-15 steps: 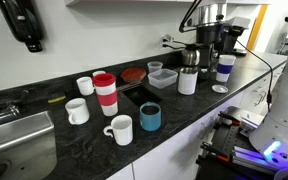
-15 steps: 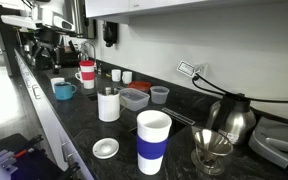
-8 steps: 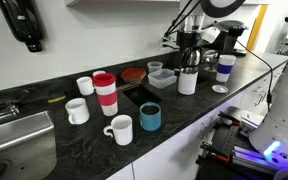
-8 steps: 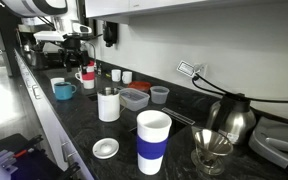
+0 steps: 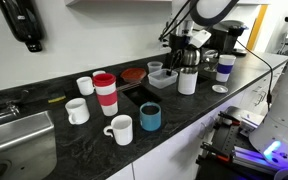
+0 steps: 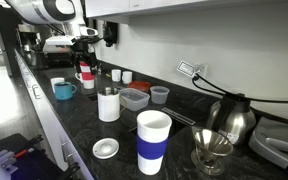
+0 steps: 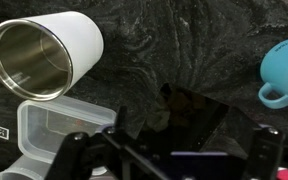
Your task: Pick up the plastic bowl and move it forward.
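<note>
The plastic bowl is next for my gripper, which should go to it and grab the rim of its side (image 5: 150,74) (image 7: 112,127) nearest the black flat plate.
The plastic bowl (image 5: 164,77) is a shallow, translucent, squarish container on the dark counter, next to a white tumbler (image 5: 187,81). It shows in both exterior views (image 6: 134,98) and at the lower left of the wrist view (image 7: 59,128). My gripper (image 5: 181,38) hangs in the air above and a little behind the bowl and touches nothing; it also shows in an exterior view (image 6: 87,42). In the wrist view its fingers (image 7: 169,160) are spread wide and empty over a black flat plate (image 7: 189,115).
A small clear cup (image 5: 155,67) and a reddish-brown dish (image 5: 133,73) stand behind the bowl. A blue mug (image 5: 150,117), white mugs (image 5: 120,129) and a red-banded cup (image 5: 105,93) stand nearby. A coffee machine (image 5: 229,40) is at the back, a sink (image 5: 14,140) at the far end.
The arm has swung in from the counter's front edge toward the bowl and come lower. The gripper stays empty. Nothing on the counter has moved.
</note>
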Controlling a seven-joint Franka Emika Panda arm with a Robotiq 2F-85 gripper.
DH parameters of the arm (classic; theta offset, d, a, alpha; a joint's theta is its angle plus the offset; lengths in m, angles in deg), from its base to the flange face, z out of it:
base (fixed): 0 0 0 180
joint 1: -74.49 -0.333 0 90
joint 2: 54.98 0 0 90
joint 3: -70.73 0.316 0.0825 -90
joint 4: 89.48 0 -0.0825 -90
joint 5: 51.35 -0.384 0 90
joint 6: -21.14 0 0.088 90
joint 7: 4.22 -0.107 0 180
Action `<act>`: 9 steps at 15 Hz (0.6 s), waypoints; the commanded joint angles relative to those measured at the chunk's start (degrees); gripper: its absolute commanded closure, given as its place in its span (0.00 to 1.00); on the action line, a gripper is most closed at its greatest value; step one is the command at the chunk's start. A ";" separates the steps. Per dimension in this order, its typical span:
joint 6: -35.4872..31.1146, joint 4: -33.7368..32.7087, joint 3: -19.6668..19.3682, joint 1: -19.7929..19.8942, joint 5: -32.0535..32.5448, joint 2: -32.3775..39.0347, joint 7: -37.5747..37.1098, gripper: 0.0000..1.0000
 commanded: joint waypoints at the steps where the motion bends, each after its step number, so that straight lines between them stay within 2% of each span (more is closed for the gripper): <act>1: 0.14 -0.08 0.10 0.10 -0.07 -0.02 0.06 0.00; 3: -5.62 0.35 0.19 1.30 1.30 1.41 -1.35 0.00; 9: -16.95 -2.34 -1.14 6.56 4.12 11.94 -5.40 0.00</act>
